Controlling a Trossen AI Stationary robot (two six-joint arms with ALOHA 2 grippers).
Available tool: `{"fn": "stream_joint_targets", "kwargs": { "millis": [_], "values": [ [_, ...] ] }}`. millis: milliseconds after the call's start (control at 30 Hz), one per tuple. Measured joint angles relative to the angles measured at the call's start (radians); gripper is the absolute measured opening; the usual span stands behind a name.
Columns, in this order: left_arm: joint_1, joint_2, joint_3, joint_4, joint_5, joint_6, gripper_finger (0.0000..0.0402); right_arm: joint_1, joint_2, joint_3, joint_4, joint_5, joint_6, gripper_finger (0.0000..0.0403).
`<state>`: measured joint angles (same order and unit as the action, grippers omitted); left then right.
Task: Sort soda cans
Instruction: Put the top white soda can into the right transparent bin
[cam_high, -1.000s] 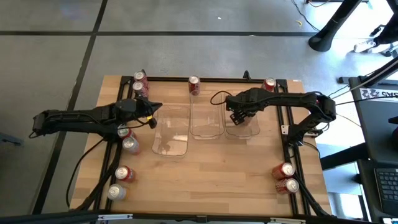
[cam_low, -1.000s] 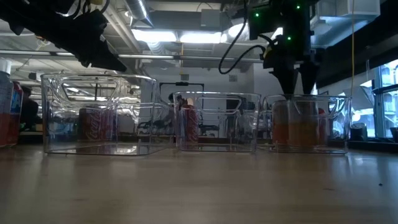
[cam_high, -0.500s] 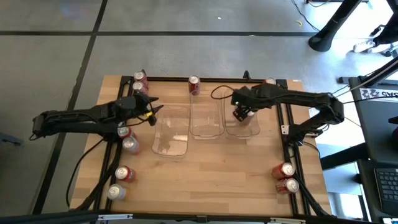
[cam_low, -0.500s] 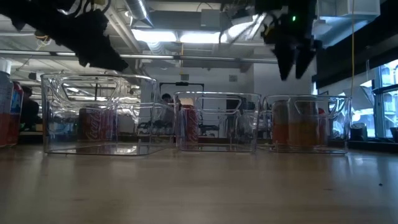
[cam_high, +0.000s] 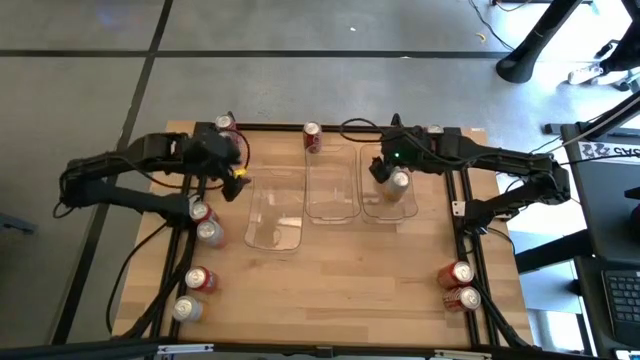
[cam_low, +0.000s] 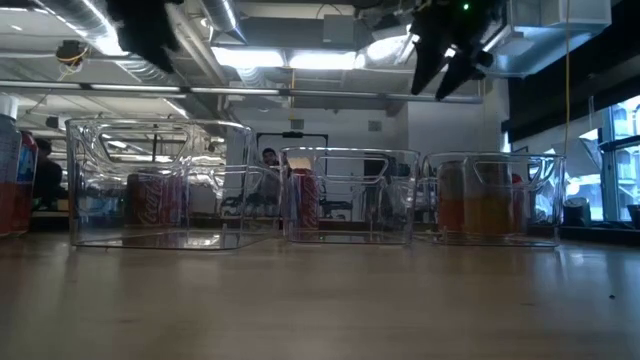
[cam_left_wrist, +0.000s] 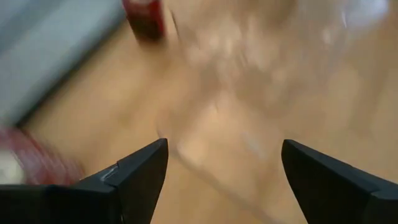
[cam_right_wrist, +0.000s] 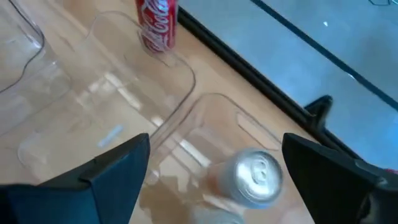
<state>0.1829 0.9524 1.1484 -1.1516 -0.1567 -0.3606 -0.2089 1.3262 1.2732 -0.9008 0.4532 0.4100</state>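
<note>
The robot's left gripper should close on the sides of the pale soda can (cam_high: 213, 237) on the wood closest to the clear trays, beside a red can.
A gold soda can (cam_high: 398, 182) with a silver top (cam_right_wrist: 252, 177) stands upright in the right one of three clear trays (cam_high: 408, 207). My right gripper (cam_high: 384, 172) hangs open above that tray, high over the can (cam_low: 480, 205) and apart from it. My left gripper (cam_high: 236, 178) is open too, raised over the far left corner of the left tray (cam_high: 275, 215); in its blurred wrist view nothing sits between the fingers (cam_left_wrist: 140, 171). Soda cans stand on the wood: a red one (cam_high: 313, 137) behind the middle tray (cam_high: 332, 205), a red one and a white one left of the left tray.
More red cans stand at the far left corner (cam_high: 225, 122), the near left (cam_high: 200, 279), the near right (cam_high: 460, 272) and the far right (cam_high: 433, 130). The left and middle trays hold nothing. Bare wood lies in front of the trays.
My right gripper has risen out of the right tray, leaving the gold can standing there, and now points less steeply down. My left gripper has lifted away from the left tray's edge and drawn back toward the table's far left.
</note>
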Motion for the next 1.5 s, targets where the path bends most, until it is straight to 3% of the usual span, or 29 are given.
{"fn": "stream_joint_targets", "kwargs": {
  "millis": [200,367,867,1233,1500],
  "values": [
    [-0.166,0.065,0.021,-0.267,0.215,-0.293,0.0304,0.0,0.0,-0.081,0.07,-0.042,0.007,0.0363],
    [-0.295,0.084,0.021,-0.364,0.265,-0.485,0.0304,0.0,0.0,-0.123,0.121,-0.075,0.011,0.0363],
    [-0.61,0.105,0.017,-0.415,0.105,-1.102,0.0304,0.0,0.0,-0.125,0.13,-0.116,0.03,0.0363],
    [-0.684,0.124,-0.1,-0.407,0.131,-1.25,0.0304,0.0,0.001,-0.125,0.134,-0.106,0.002,0.0363],
    [-0.73,0.118,-0.128,-0.396,0.078,-1.348,0.0304,0.0,0.001,-0.125,0.134,-0.106,0.0,0.0363]
  ]
}}
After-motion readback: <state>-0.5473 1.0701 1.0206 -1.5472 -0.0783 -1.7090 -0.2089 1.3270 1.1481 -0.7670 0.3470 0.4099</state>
